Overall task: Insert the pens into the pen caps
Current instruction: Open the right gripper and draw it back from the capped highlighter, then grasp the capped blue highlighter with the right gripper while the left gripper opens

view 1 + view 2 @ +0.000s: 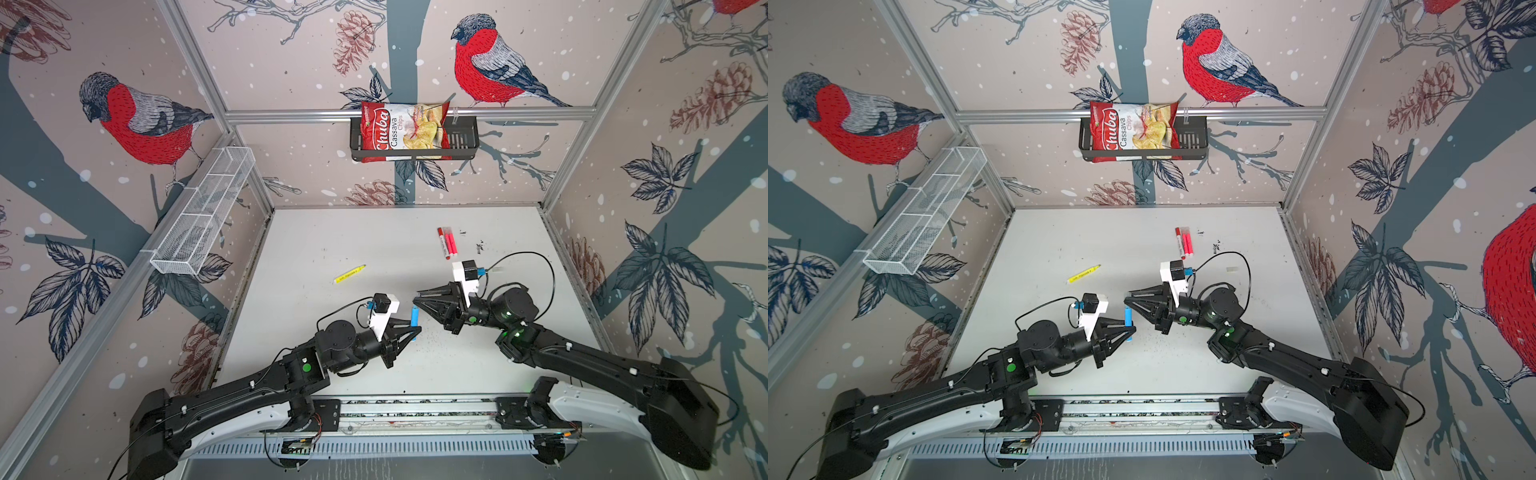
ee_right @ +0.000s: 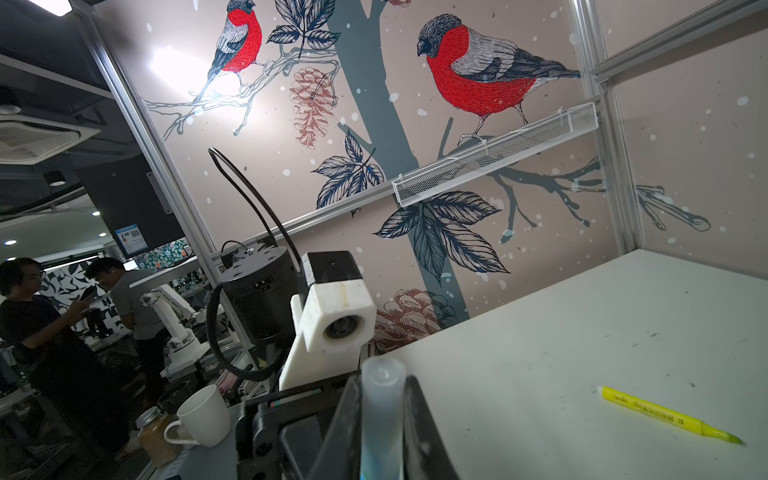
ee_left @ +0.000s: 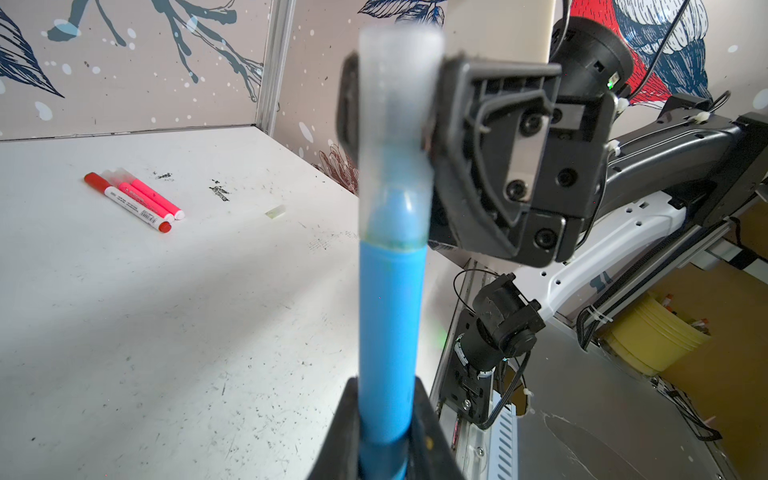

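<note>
Next, my right gripper opens and grabs the blue pen's body (image 1: 414,316) before it puts the pen down beside the red-and-white pen, because it holds only the translucent pen cap.
My left gripper (image 3: 386,386) (image 1: 415,331) is shut on the lower end of a blue pen (image 3: 390,332) (image 1: 414,316) (image 1: 1128,318), holding it off the table. A translucent pen cap (image 3: 395,124) (image 2: 382,411) sits over the pen's tip, and my right gripper (image 2: 382,382) (image 1: 416,301) (image 3: 397,104) is shut on that cap. A yellow pen (image 1: 349,274) (image 1: 1084,274) (image 2: 669,415) lies uncapped at centre left. At the back lie a red-and-white pen and two pink pens (image 1: 445,242) (image 1: 1183,241) (image 3: 137,199), side by side, with caps on. A loose clear cap (image 3: 275,211) (image 1: 1232,269) rests right of them.
A black wire basket (image 1: 461,141) on the back wall holds a chips bag (image 1: 399,131). A white mesh shelf (image 1: 203,216) hangs on the left wall. The arms' mounting rail (image 1: 415,409) runs along the table's front edge. Black scuff marks (image 1: 478,247) dot the white table (image 1: 332,232).
</note>
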Robot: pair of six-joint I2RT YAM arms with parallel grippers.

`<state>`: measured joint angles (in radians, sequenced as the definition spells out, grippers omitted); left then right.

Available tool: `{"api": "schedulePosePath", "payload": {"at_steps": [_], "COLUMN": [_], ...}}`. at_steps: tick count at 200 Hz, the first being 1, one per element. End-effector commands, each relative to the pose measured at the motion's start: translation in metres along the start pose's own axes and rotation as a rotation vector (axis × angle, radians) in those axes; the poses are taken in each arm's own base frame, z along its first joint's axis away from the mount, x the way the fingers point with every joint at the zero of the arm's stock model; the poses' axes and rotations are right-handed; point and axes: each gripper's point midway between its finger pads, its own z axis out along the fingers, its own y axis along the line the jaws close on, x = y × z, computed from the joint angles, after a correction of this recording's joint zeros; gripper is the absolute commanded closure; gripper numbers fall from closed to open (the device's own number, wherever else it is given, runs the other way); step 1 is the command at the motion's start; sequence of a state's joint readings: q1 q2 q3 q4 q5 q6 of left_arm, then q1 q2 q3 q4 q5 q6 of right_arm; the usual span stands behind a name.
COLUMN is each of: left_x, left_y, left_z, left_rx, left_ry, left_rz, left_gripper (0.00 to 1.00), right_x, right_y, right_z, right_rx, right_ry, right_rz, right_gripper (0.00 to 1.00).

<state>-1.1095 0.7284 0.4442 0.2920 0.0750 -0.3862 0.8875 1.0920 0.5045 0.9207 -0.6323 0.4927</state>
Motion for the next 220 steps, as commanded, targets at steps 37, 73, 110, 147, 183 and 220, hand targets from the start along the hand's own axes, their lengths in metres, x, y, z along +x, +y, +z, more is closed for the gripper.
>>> {"api": "schedulePosePath", "payload": {"at_steps": [37, 73, 110, 147, 183, 220], "left_x": [-0.132, -0.091, -0.054, -0.050, -0.046, -0.044], "left_y": [-0.039, 0.005, 0.023, 0.026, 0.026, 0.027], "left_z": [-0.044, -0.013, -0.001, 0.004, 0.011, 0.013], "left_rx": [0.122, -0.081, -0.106, -0.121, -0.119, -0.122], "left_ry": [-0.557, -0.413, -0.352, -0.328, -0.299, -0.295], "left_rz": [0.059, 0.081, 0.017, 0.029, 0.034, 0.027], "left_gripper": [1.00, 1.00, 1.00, 1.00, 1.00, 1.00], "right_x": [0.048, 0.018, -0.019, -0.007, -0.002, -0.004], "right_y": [-0.003, 0.000, 0.007, -0.005, -0.019, -0.024], "right_z": [-0.009, -0.014, -0.030, -0.030, -0.022, -0.010], "right_rx": [0.029, 0.094, 0.171, 0.221, 0.279, 0.292], "right_ry": [0.199, 0.179, 0.117, 0.152, 0.179, 0.221], "right_rz": [0.125, 0.042, -0.029, 0.020, 0.018, -0.018], "right_gripper": [0.95, 0.58, 0.42, 0.39, 0.38, 0.37]}}
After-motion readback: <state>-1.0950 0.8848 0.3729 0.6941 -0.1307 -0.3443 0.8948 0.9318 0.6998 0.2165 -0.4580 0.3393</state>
